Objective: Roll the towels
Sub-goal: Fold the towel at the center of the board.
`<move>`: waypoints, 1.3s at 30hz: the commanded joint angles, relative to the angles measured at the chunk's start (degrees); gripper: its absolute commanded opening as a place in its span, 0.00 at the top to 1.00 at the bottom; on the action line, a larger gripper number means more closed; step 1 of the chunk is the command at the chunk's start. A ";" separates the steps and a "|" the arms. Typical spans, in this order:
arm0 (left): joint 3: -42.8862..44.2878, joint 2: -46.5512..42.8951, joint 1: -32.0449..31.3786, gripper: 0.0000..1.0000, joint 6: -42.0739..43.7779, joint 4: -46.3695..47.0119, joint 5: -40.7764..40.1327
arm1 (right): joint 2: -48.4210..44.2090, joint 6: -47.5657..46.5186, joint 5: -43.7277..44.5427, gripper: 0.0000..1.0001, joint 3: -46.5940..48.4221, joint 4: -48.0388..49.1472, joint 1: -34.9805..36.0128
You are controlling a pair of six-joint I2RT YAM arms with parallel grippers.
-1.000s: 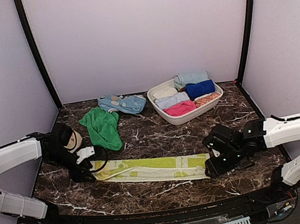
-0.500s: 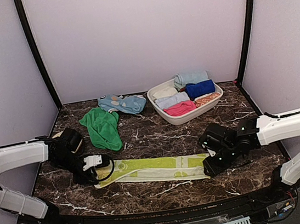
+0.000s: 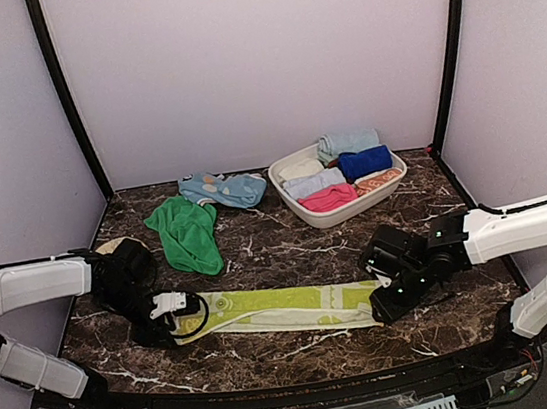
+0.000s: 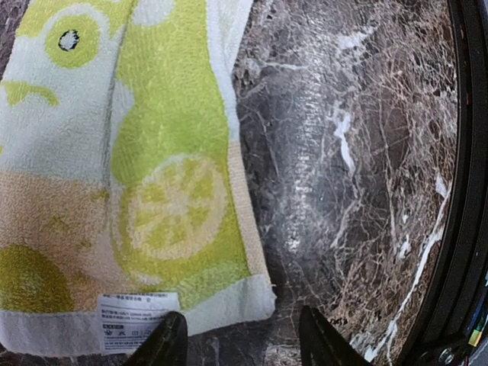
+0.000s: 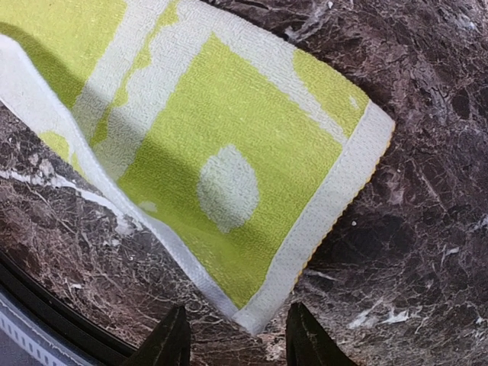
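The towel's folded-over edge bows crooked over the lower layer, so my left gripper and right gripper should take its corners [image 4: 262,298], lift it open and refold it straight.
The pale lime-yellow towel [image 3: 277,307] lies as a long flat strip across the front of the table. The plain green towel [image 3: 187,234] lies crumpled at the back left. My left gripper [image 3: 169,313] is open at the strip's left end. In the left wrist view the end with a white label [image 4: 137,313] lies just ahead of the gripper [image 4: 240,347], its corner between the fingertips [image 4: 169,341]. My right gripper [image 3: 381,301] is open at the strip's right end. In the right wrist view the towel's white-edged corner [image 5: 259,316] points down between the gripper's [image 5: 238,343] fingertips.
A white basin [image 3: 300,211] with several rolled towels stands at the back right. A light blue cloth [image 3: 223,188] lies at the back, left of the basin. A tan disc [image 3: 118,247] peeks out behind my left arm. The black front rail [image 3: 298,388] runs close in front of both grippers.
My left gripper has moved down and right to the towel's left end. My right gripper has shifted a little left toward the right end. The towel has barely moved.
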 commanded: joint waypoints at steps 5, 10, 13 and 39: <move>0.84 -2.68 -0.69 0.45 2.07 -5.62 1.65 | -0.34 -1.76 -3.32 0.45 0.76 -0.68 0.79; -1.29 -3.66 -2.45 0.45 2.31 -2.16 0.23 | 0.82 -1.38 -2.18 0.45 0.63 -0.61 1.20; -1.69 -2.90 -3.48 0.47 1.97 0.75 -1.21 | 2.18 -1.32 -1.16 0.48 1.43 -0.89 1.20; 3.89 -1.88 -3.62 1.00 0.14 1.52 -3.66 | 5.41 -4.44 0.48 0.59 5.57 -4.73 1.52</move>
